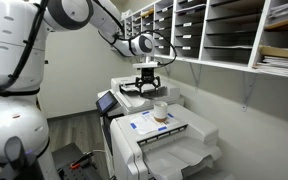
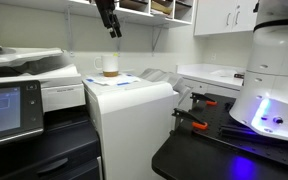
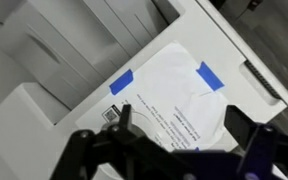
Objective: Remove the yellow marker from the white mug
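Next, the gripper closes on the yellow marker's upper end at the white mug's opening (image 1: 160, 103).
The white mug (image 1: 160, 111) with a tan lower part stands on top of the white printer (image 1: 174, 140); it also shows in an exterior view (image 2: 110, 66). The yellow marker shows at the mug's rim in exterior view 2. My gripper (image 1: 147, 88) hangs well above the printer top, up and a little to the side of the mug in an exterior view (image 2: 114, 32). In the wrist view the gripper (image 3: 181, 115) is open, with nothing between its fingers. The mug is in the wrist view.
A white sheet (image 3: 174, 95) is fixed to the printer top with blue tape. Wall shelves with paper trays (image 1: 204, 30) hang behind. A copier with a touchscreen (image 2: 9, 108) stands beside the printer. A black table with orange clamps (image 2: 199, 125) and the robot base (image 2: 274, 90) are nearby.
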Controlling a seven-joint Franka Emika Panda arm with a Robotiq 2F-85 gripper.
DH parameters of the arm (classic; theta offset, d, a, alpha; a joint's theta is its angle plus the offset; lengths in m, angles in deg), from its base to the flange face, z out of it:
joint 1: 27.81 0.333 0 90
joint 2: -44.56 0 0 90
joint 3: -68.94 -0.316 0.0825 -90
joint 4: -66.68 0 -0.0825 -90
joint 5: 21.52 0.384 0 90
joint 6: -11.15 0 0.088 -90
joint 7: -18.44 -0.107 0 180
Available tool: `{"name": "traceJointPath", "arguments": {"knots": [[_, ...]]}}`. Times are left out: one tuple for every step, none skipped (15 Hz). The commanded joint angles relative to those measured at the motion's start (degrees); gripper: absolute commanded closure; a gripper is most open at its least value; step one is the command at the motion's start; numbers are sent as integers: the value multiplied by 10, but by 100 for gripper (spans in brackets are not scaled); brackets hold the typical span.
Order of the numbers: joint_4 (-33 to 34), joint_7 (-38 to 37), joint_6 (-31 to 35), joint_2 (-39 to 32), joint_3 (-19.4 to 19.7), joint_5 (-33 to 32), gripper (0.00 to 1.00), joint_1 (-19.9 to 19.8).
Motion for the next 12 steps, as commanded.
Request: {"name": "traceJointPath", "arguments": {"knots": [[44,68,-6,-34,-6,3,0,-16],[59,95,-10,-46,-7,6,0,-21],[75,117,-15,-58,-8,8,8,-26],[90,131,-21,-70,-8,7,23,-29],[111,148,-34,-86,-8,10,28,-33],[128,163,-43,-99,-9,12,22,-37],[143,173,-47,-112,-9,9,20,-39],[158,181,-54,-126,-10,7,19,-40],[173,188,-62,-140,-10,3,17,-39],[188,195,-68,-154,-11,4,18,-40],[203,199,-73,-167,-12,2,18,-39],[218,205,-78,-180,-14,3,19,-40]]}}
